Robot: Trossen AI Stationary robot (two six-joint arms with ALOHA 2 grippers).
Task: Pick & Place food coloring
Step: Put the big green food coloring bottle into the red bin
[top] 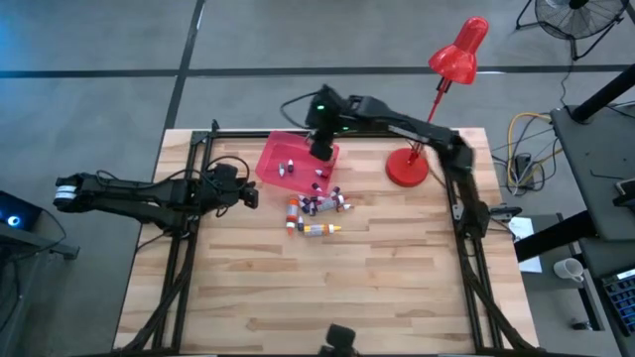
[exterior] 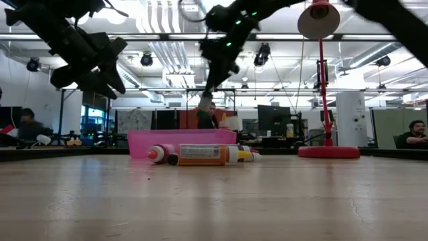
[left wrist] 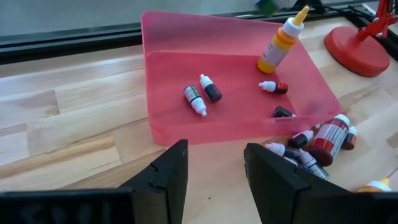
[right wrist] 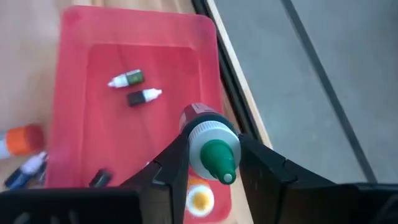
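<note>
My right gripper needs to put the green food coloring bottle down in the pink-red tray (top: 321,159) (right wrist: 199,165) next to the upright orange bottle.
A flat pink-red tray (top: 281,157) lies at the table's far middle. Several tiny food coloring bottles (left wrist: 194,99) lie in it, and an orange bottle (left wrist: 278,46) with a yellow tip stands upright there. More bottles (top: 317,208) lie in a heap on the wood just near-right of the tray. My right gripper (right wrist: 211,155) hangs over the tray's far right part, shut on a green food coloring bottle (right wrist: 200,117) with a white collar and green tip. My left gripper (left wrist: 214,168) is open, low over the table at the tray's left side, touching nothing. My right gripper pinches the green food coloring bottle between its two fingers (right wrist: 171,163), just below the white collar (right wrist: 208,134). The fingers point down from above. The bottle is lifted clear over the tray, roughly upright, with its green tip (right wrist: 221,163) toward the wrist camera.
A red desk lamp stands on its round base (top: 407,167) right of the tray. Black frame rails (top: 466,223) run along the table's left, right and far edges. Bare wood spreads over the table's near half. People sit in the room behind the table (exterior: 416,134).
</note>
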